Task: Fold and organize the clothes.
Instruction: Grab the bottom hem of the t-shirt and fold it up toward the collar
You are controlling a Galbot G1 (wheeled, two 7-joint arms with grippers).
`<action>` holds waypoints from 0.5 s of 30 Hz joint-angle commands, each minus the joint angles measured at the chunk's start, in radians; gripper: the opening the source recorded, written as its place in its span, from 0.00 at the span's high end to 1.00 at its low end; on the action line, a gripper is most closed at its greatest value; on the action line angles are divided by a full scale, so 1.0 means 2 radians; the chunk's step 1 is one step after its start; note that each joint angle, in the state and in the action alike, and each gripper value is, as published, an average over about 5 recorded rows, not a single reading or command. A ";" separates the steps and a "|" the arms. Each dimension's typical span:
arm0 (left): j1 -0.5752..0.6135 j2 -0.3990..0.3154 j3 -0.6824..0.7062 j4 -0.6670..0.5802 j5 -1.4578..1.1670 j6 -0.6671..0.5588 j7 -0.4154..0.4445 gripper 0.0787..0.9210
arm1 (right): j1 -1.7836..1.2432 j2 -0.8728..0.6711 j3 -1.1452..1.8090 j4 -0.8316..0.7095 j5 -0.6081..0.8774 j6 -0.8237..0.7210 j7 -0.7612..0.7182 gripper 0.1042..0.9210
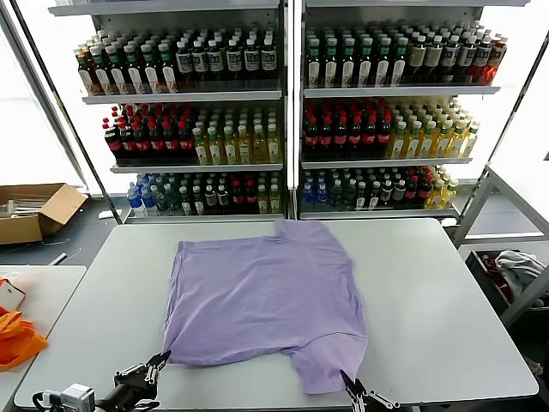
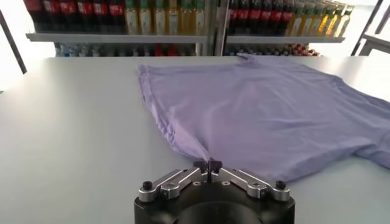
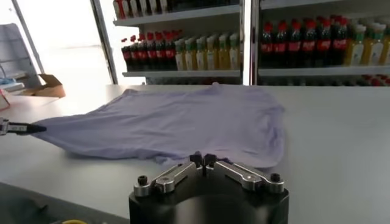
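My right gripper is holding the near sleeve's hem and will let go of it on top of the lavender T-shirt [image 1: 325, 257] [image 3: 256, 109], close to the far sleeve.
A lavender T-shirt [image 1: 266, 296] lies spread on the grey table [image 1: 446, 309], plain side up, with one sleeve toward the shelves and another at the near right. My left gripper [image 1: 163, 357] is at the table's near left edge. It is shut on the shirt's near left corner [image 2: 198, 151], which the cloth narrows to at the fingertips [image 2: 208, 163]. My right gripper [image 1: 346, 378] is at the near edge, shut with the shirt's near right hem [image 3: 177, 159] at its fingertips [image 3: 202, 159]. The left gripper [image 3: 18, 128] also shows far off in the right wrist view.
Shelves of bottles [image 1: 283, 112] stand behind the table. A cardboard box [image 1: 34, 210] sits on the floor at the far left. Orange fabric [image 1: 17, 339] lies on a side table at the left. A white-grey bundle [image 1: 517, 264] and a metal frame [image 1: 506, 206] stand at the right.
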 commanded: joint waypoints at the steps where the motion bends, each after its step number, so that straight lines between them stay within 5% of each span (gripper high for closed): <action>1: -0.015 0.011 -0.017 0.008 -0.006 0.004 0.003 0.99 | 0.001 0.010 0.000 -0.005 0.015 0.043 -0.011 1.00; 15: -0.122 0.096 0.015 0.100 -0.035 -0.008 0.027 0.99 | 0.212 0.029 -0.019 -0.100 0.050 0.037 0.006 1.00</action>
